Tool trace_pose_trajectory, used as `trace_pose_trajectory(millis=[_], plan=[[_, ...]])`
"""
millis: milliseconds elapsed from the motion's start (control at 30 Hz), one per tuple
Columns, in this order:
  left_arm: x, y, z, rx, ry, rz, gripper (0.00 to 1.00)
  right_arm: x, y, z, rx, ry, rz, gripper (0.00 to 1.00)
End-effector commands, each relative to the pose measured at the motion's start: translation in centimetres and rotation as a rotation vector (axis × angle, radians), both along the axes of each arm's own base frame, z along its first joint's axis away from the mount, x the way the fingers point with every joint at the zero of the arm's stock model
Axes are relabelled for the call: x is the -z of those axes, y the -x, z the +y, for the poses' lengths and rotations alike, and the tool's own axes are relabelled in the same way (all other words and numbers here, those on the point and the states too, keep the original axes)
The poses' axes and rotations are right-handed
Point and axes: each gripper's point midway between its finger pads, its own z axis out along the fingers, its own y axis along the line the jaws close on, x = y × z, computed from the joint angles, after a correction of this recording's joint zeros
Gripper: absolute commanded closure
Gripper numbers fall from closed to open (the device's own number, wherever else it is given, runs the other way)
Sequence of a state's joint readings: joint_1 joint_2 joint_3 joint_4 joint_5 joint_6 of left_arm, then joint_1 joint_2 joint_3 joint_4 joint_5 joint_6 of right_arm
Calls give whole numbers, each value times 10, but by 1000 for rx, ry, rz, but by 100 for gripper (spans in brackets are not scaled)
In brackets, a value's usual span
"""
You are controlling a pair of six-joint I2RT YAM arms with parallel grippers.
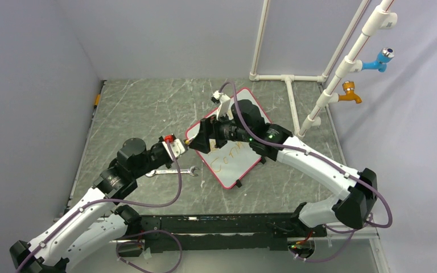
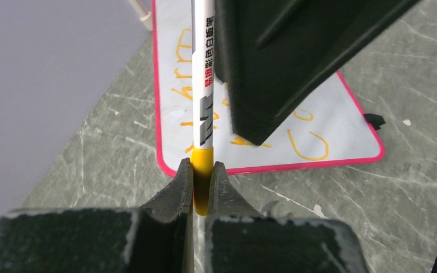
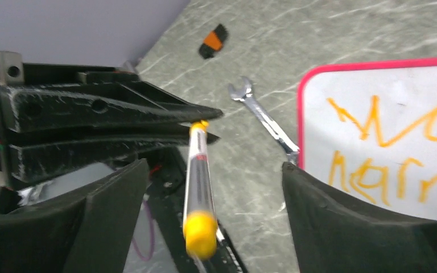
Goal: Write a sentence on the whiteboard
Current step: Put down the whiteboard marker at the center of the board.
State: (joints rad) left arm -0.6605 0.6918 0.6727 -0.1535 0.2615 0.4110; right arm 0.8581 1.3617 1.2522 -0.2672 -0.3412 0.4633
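Observation:
The white marker is to go on the table (image 1: 169, 161) just behind the steel wrench. Next, my left gripper puts it there with its yellow end across the wrench's handle.
The whiteboard (image 1: 240, 165) lies tilted on the table, white with a pink rim and orange writing; it also shows in the left wrist view (image 2: 341, 131) and the right wrist view (image 3: 387, 114). My left gripper (image 1: 183, 145) is shut on the yellow end of a white marker (image 2: 203, 85), which points away toward the board. In the right wrist view the marker (image 3: 198, 182) runs from the left fingertips (image 3: 205, 114) to a yellow cap between my right jaws. My right gripper (image 3: 216, 216) is open, its fingers (image 3: 341, 222) wide on either side of the marker, not touching it.
A steel wrench (image 1: 173, 171) lies on the table left of the board, also in the right wrist view (image 3: 267, 119). A small orange-black clip (image 3: 213, 41) lies near the wall. White pipe frame (image 1: 287, 78) with blue (image 1: 378, 60) and orange (image 1: 350, 94) taps stands back right.

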Motion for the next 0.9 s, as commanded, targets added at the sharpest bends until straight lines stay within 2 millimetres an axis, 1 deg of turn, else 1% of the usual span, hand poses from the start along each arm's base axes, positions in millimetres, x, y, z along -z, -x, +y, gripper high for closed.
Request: trace_pose_trajectory(millis=[0,67,200,267,367,400,500,600,733,800,867], plan=[[-29,-14,15,-149,99,3,100,-40,-15,-27,139,1,-131,2],[-25,-19,25,-230,129,46,100,-43,-20,-40,204,25,-153,1],[-6,-28,52,-463,196,195,100,-52,-25,-68,318,42,-202,0],[9,-29,63,-570,206,295,100,-58,-25,-80,365,36,-225,0],[36,-27,79,-731,199,443,100,-62,-26,-93,413,29,-248,1],[48,-25,86,-785,182,491,100,-63,-25,-96,422,26,-252,0],[70,-22,94,-888,204,593,100,-62,-23,-99,422,30,-254,1],[88,-21,100,-951,217,658,100,-58,-23,-100,422,44,-247,1],[107,-22,109,-1030,235,718,100,-55,-20,-102,417,53,-242,0],[118,-23,111,-1054,243,747,100,-54,-19,-104,418,57,-242,1],[134,-23,111,-1074,232,797,100,-52,-19,-105,422,64,-241,0]])
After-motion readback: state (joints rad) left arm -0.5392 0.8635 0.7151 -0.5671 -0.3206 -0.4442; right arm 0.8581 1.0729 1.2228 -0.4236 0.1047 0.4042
